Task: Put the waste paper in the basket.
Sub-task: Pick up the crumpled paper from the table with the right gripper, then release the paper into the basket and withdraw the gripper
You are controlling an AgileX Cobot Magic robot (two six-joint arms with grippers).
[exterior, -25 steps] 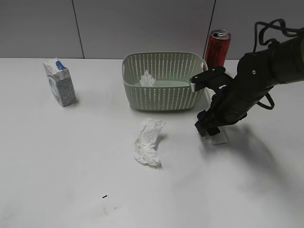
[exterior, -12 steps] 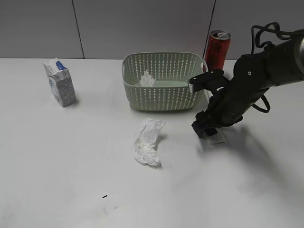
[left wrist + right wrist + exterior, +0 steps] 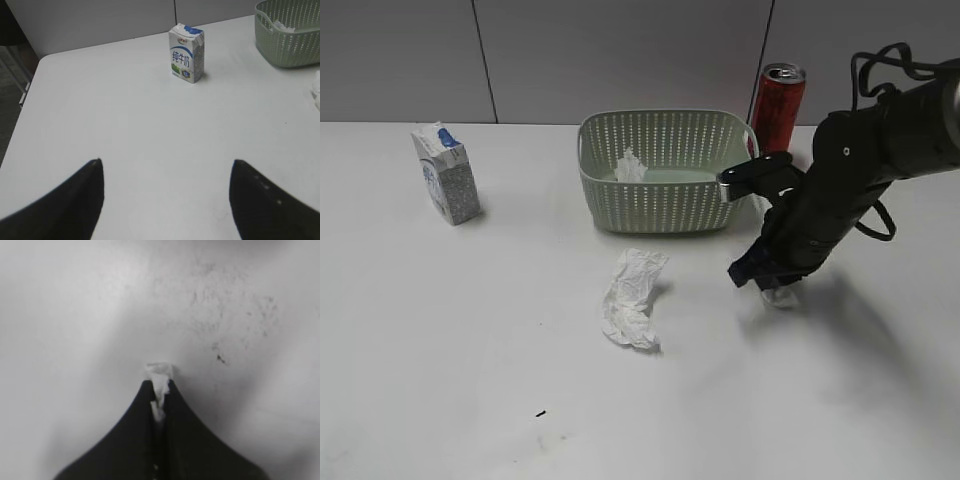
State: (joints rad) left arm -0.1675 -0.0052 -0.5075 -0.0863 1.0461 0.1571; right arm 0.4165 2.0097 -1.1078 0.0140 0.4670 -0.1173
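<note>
Next, I release the paper wad from my right gripper next to the white paper wad inside the sage-green basket [image 3: 653,175].
The sage-green basket [image 3: 665,205] stands at the back middle of the table with one white paper wad [image 3: 630,166] inside. A second paper wad [image 3: 635,295] lies on the table in front of the basket. My right gripper [image 3: 772,285] is right of that wad, shut on a third paper wad [image 3: 160,372] that sticks out between its fingertips, just above the table. In the exterior view only a bit of white [image 3: 780,296] shows under it. My left gripper [image 3: 165,172] is open and empty over bare table; it is out of the exterior view.
A milk carton [image 3: 446,174] with a blue cap stands at the back left, also in the left wrist view [image 3: 186,53]. A tall red can [image 3: 778,104] stands behind the basket's right corner, close to my right arm. The basket's corner [image 3: 287,35] shows at the left wrist view's top right.
My right gripper has closed on the paper wad beside the basket. The other wads and the left arm have not moved.
</note>
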